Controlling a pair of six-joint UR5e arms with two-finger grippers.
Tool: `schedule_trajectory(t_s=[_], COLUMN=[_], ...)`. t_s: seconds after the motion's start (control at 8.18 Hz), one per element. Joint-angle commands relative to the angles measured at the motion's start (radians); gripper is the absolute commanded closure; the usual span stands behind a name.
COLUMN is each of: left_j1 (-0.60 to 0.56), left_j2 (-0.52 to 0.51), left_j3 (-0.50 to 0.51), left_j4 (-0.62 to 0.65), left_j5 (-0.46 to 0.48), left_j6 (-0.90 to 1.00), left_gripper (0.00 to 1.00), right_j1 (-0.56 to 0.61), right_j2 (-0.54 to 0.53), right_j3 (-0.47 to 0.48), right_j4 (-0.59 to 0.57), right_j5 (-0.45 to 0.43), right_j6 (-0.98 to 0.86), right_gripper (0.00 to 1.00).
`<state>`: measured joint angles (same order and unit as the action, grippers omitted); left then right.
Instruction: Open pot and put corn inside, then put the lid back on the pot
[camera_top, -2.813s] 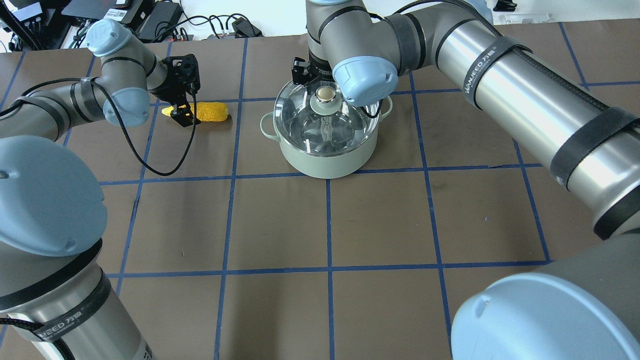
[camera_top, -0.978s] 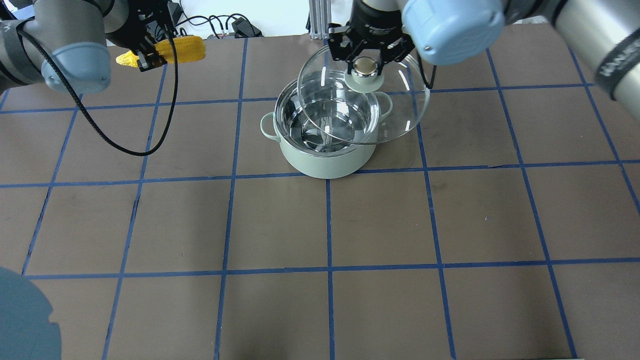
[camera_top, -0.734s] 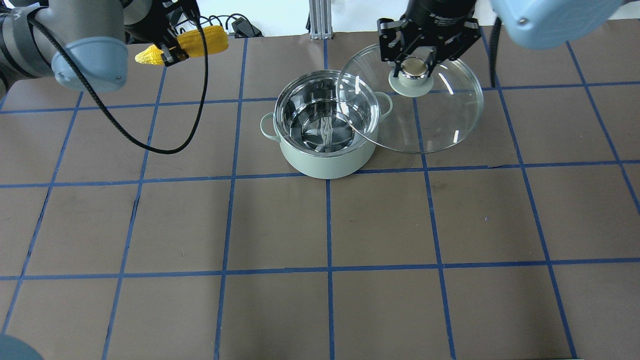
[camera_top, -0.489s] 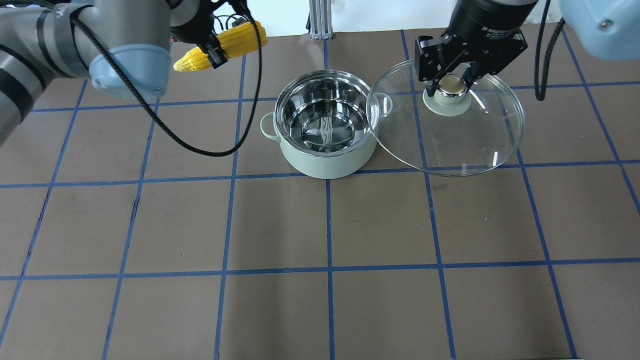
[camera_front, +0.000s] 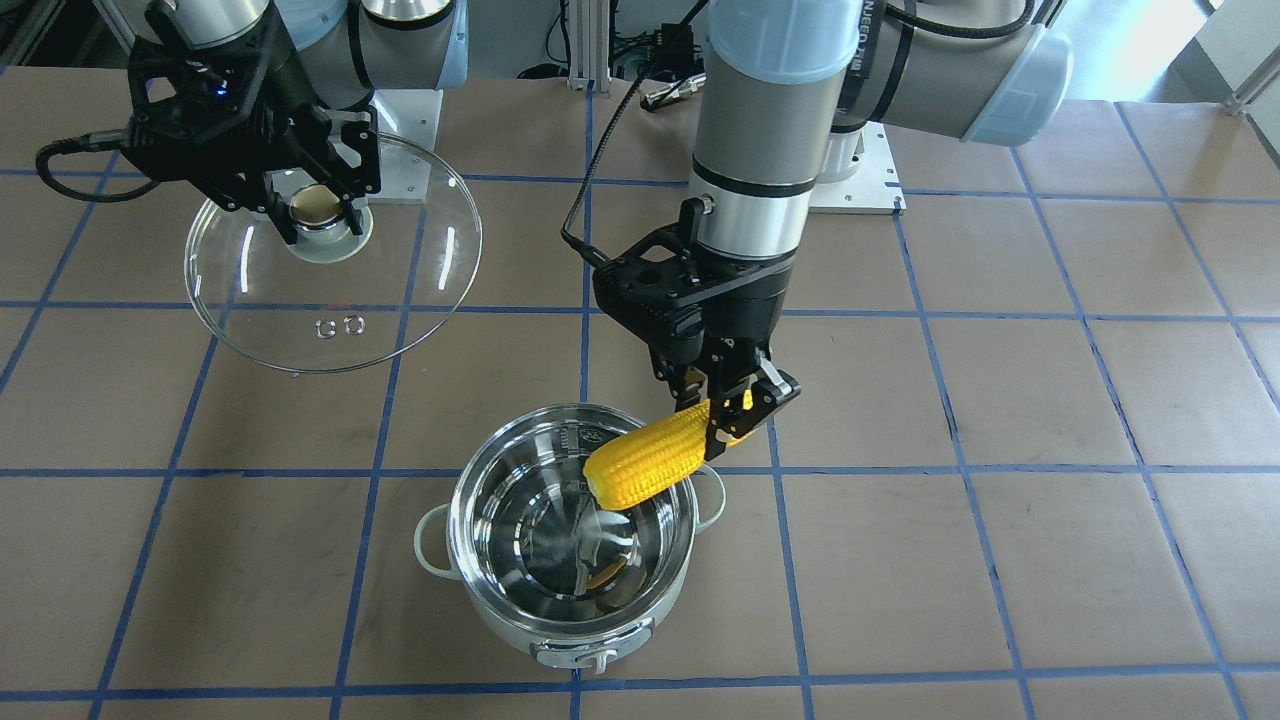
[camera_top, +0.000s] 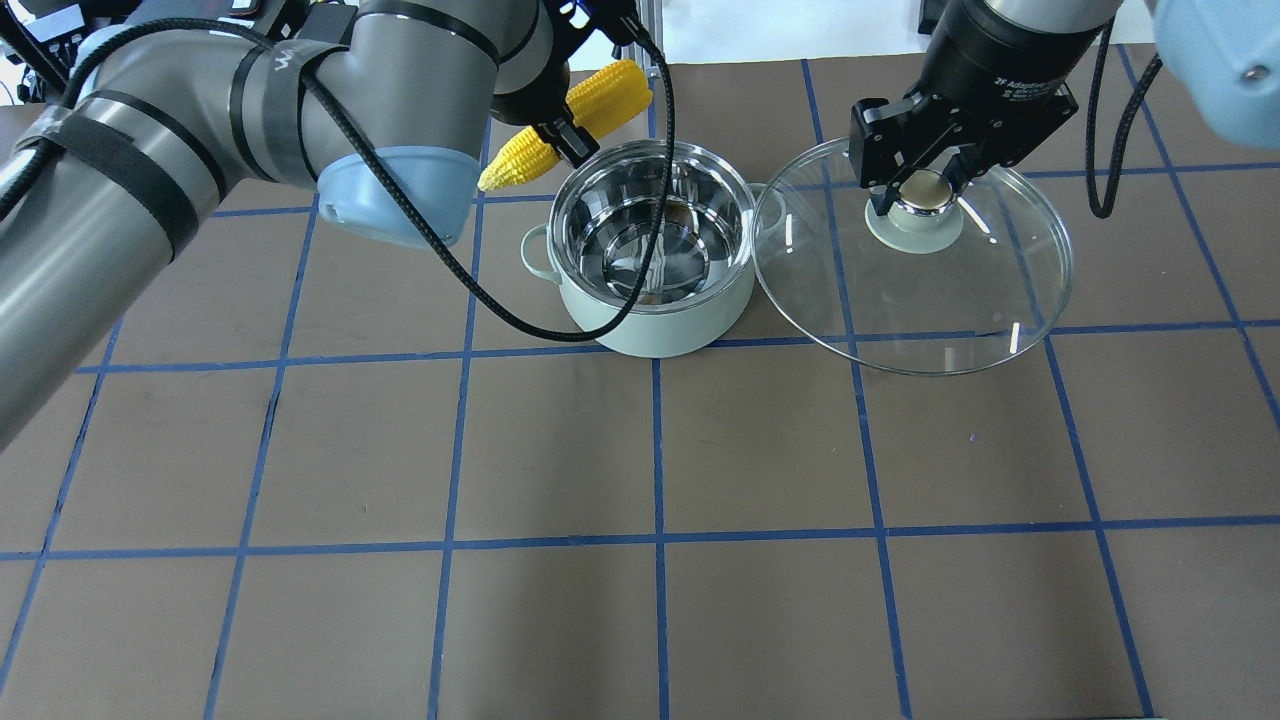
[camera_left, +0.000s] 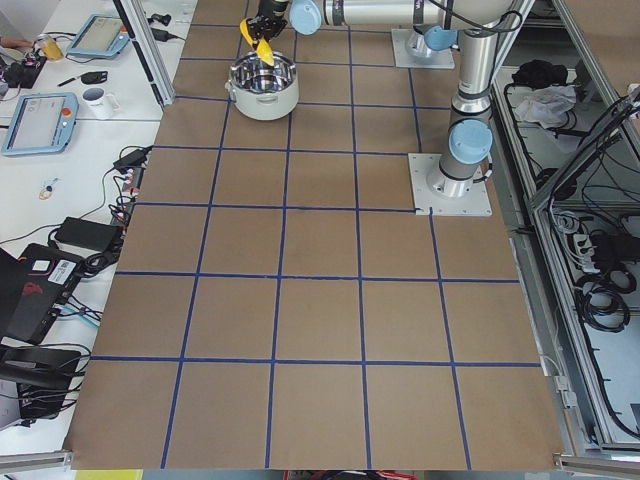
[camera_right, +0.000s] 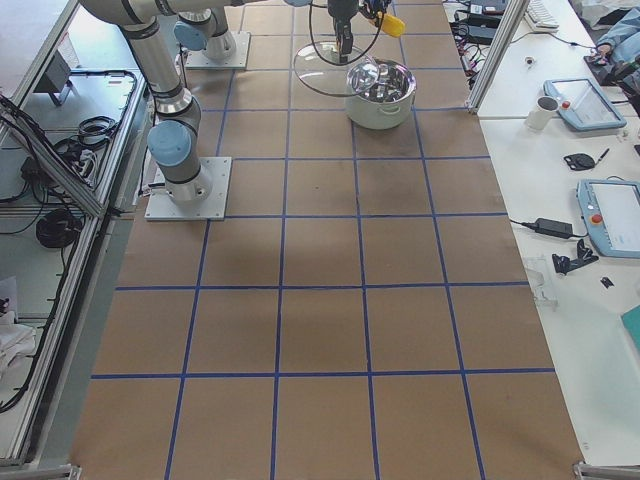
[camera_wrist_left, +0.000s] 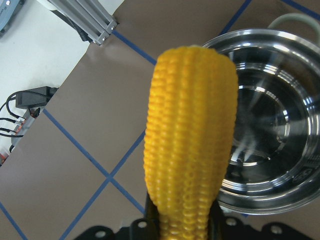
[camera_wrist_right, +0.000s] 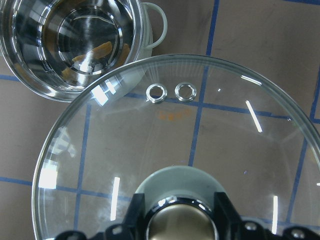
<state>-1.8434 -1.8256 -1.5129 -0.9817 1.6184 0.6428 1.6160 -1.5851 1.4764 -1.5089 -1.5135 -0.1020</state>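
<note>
The yellow corn will be let go by my left gripper across the middle of the pot's steel bottom (camera_front: 581, 546) (camera_wrist_left: 251, 131). The corn is now tilted at the pot's rim.
The pale mint-green pot (camera_top: 650, 335) stands open on the table, its steel interior empty; it also shows in the front view (camera_front: 500, 622). My left gripper (camera_top: 570, 135) is shut on the yellow corn (camera_top: 600, 95) and holds it in the air at the pot's rim on my left side. In the front view the corn (camera_front: 645, 465) tilts, its thick end over the rim, in the left gripper (camera_front: 735, 410). My right gripper (camera_top: 920, 190) is shut on the beige knob of the glass lid (camera_top: 930, 300) and holds it level in the air, right of the pot. The lid (camera_front: 400, 270) hangs clear of the pot.
The brown table has a blue tape grid (camera_top: 655, 450). The arm bases' mounting plates (camera_front: 860, 170) sit behind the pot in the front view. A black cable (camera_top: 480, 300) hangs from my left wrist across the pot's left side. Cables and devices lie beyond the table's far edge.
My left gripper has carried the corn rightward from the far left to the pot's rim. My right gripper has moved the lid off the pot to the right.
</note>
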Motion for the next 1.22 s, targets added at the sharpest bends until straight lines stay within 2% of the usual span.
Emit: schedule_trajectory(t_s=[0.0, 0.24, 0.86, 1.1], left_j1=[-0.051, -0.069, -0.076, -0.076], left_j2=[-0.082, -0.156, -0.234, -0.262], left_j3=[0.000, 0.000, 0.000, 0.000], left_j4=[0.021, 0.112, 0.138, 0.193], left_j5=[0.000, -0.002, -0.014, -0.015], left_j6=[0.041, 0.141, 0.228, 0.230], left_gripper=[1.00, 1.00, 1.00, 1.00], right_j1=[-0.001, -0.002, -0.024, -0.024], right_j2=[-0.001, 0.000, -0.001, -0.001], right_j3=[0.001, 0.002, 0.002, 0.002], right_j4=[-0.002, -0.001, 0.007, 0.009], right_j5=[-0.001, -0.007, -0.004, -0.001], right_j6=[-0.007, -0.025, -0.036, -0.036], right_gripper=[0.66, 0.65, 0.66, 0.66])
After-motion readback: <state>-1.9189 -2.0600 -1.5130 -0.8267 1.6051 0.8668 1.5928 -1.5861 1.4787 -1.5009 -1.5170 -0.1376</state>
